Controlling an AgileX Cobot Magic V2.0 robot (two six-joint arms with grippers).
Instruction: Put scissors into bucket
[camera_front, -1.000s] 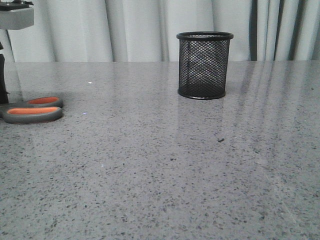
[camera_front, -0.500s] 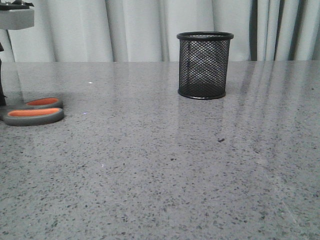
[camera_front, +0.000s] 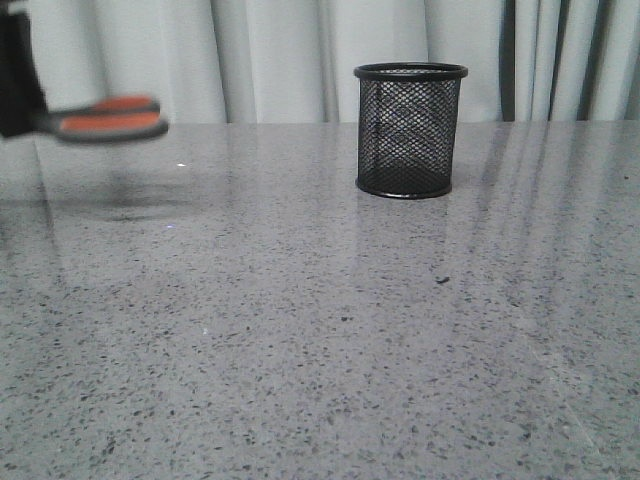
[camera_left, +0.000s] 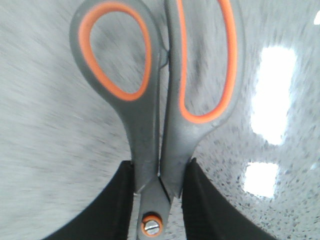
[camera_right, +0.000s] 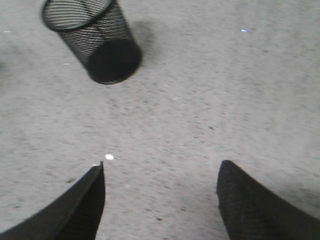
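The robot's left gripper holds the scissors just above the pivot screw, so its right gripper should next take hold of the orange-lined handles (camera_front: 118, 120) of the scissors.
The scissors (camera_front: 105, 117) hang in the air at the far left of the front view, grey handles lined in orange pointing right. My left gripper (camera_left: 159, 167) is shut on the scissors (camera_left: 160, 100) just above the pivot screw, one black finger on each handle shank; the blades are hidden. In the front view only a dark part of that arm shows at the left edge. The bucket (camera_front: 410, 130), a black wire-mesh cup, stands upright on the table at centre right. The right wrist view shows the bucket (camera_right: 95, 40) well beyond my right gripper (camera_right: 161, 167), which is open over bare table.
The grey speckled table (camera_front: 320, 330) fills the front view. Pale curtains (camera_front: 270, 60) hang behind its far edge. A small dark speck (camera_front: 441, 280) lies in front of the bucket. The scissors cast a shadow (camera_front: 130, 205) on the table beneath them.
The scissors lay on the table at the left edge before; now my left gripper has lifted them well above the surface and a little to the right.
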